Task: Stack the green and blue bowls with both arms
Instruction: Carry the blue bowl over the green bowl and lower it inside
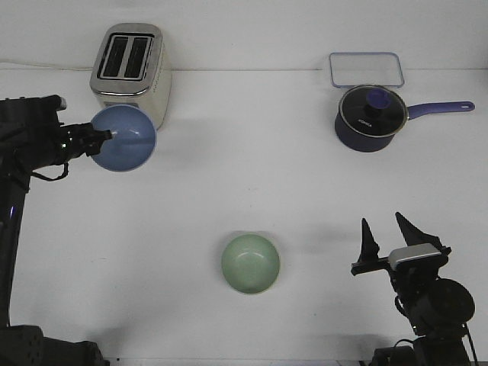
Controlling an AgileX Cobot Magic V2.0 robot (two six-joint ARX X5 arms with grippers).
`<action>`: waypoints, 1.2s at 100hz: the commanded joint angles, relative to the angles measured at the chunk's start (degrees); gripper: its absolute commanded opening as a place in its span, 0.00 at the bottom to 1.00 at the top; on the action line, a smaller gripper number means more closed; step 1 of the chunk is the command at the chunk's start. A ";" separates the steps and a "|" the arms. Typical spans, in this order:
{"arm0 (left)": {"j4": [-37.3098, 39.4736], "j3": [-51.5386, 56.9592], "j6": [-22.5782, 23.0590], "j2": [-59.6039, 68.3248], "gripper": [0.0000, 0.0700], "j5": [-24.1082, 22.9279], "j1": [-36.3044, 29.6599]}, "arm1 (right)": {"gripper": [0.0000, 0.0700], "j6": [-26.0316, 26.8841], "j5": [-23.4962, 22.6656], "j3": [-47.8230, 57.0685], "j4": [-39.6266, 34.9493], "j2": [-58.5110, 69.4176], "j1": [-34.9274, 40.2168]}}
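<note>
The light blue bowl will go down inside the pale green bowl (250, 264) on the white table, and I should set it there with my left gripper.
The light blue bowl (124, 138) is held tilted in the air at the left, its opening facing the camera, in front of the toaster. My left gripper (109, 136) is shut on its left rim. The pale green bowl (250, 263) sits upright on the white table near the front centre. My right gripper (389, 232) is open and empty, fingers pointing up, to the right of the green bowl and apart from it.
A silver toaster (128, 69) stands at the back left, just behind the blue bowl. A dark navy saucepan (370, 118) with a glass lid and a handle pointing right sits at the back right. A clear rectangular container (365, 69) lies behind it.
</note>
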 commanded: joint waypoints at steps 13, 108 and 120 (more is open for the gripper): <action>-7.10 -0.07 4.44 -5.60 0.02 3.04 -3.74 | 0.68 1.03 -0.02 0.46 0.52 0.07 0.11; 21.90 -35.17 -13.29 -4.31 0.02 -1.38 -47.25 | 0.68 1.05 -0.02 0.46 0.52 0.07 0.11; 22.25 -35.17 -12.90 -2.80 0.02 -1.38 -48.17 | 0.68 1.05 -0.02 0.46 0.52 0.07 0.11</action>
